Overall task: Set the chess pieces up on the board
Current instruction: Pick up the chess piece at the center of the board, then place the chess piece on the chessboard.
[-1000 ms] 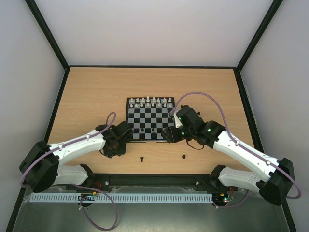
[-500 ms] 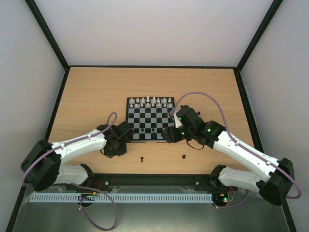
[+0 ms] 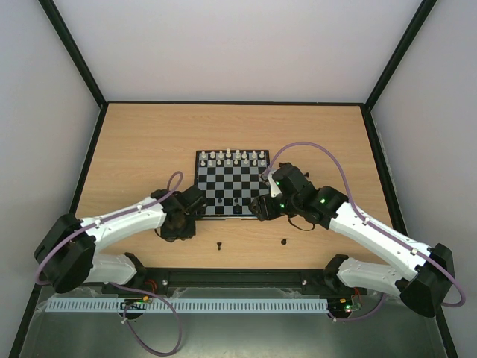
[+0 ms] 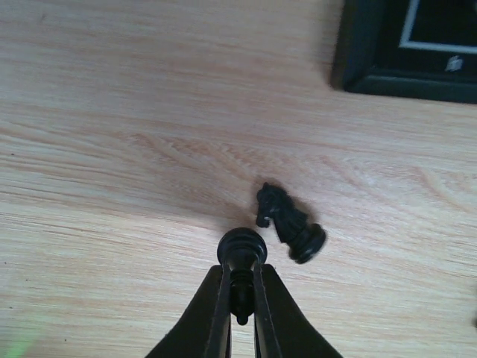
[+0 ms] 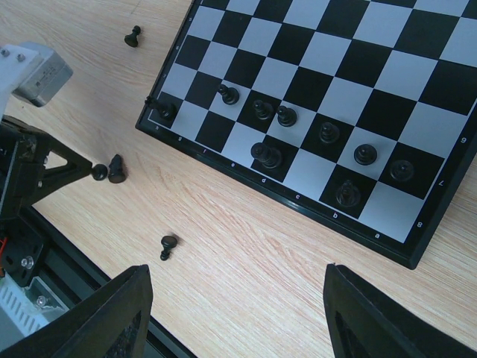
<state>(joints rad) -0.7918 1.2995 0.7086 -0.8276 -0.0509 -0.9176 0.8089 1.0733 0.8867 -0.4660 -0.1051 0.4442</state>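
Observation:
I should use my left gripper to put down the black bishop on the dark near-edge square [image 3: 219,210] behind the closest black pawn.
The board [image 3: 223,185] lies mid-table; white pieces [image 3: 237,156] line its far rows. In the right wrist view several black pieces [image 5: 286,115] stand near the board's [image 5: 350,45] near edge. My left gripper [image 4: 241,280] is shut on a black bishop [image 4: 241,248], just above the wood beside a fallen black knight [image 4: 291,222]; it sits off the board's near left corner [image 3: 182,224]. My right gripper [image 5: 235,306] is open and empty over the wood at the board's near right corner [image 3: 261,207].
A black pawn [image 3: 220,245] lies loose on the wood in front of the board, also in the right wrist view [image 5: 168,245]. Another dark piece [image 3: 285,242] lies right of it. A further pawn [image 5: 133,36] lies beside the board's left side.
My left gripper has shifted slightly to the right with the bishop in it. The right arm and the other pieces have not moved.

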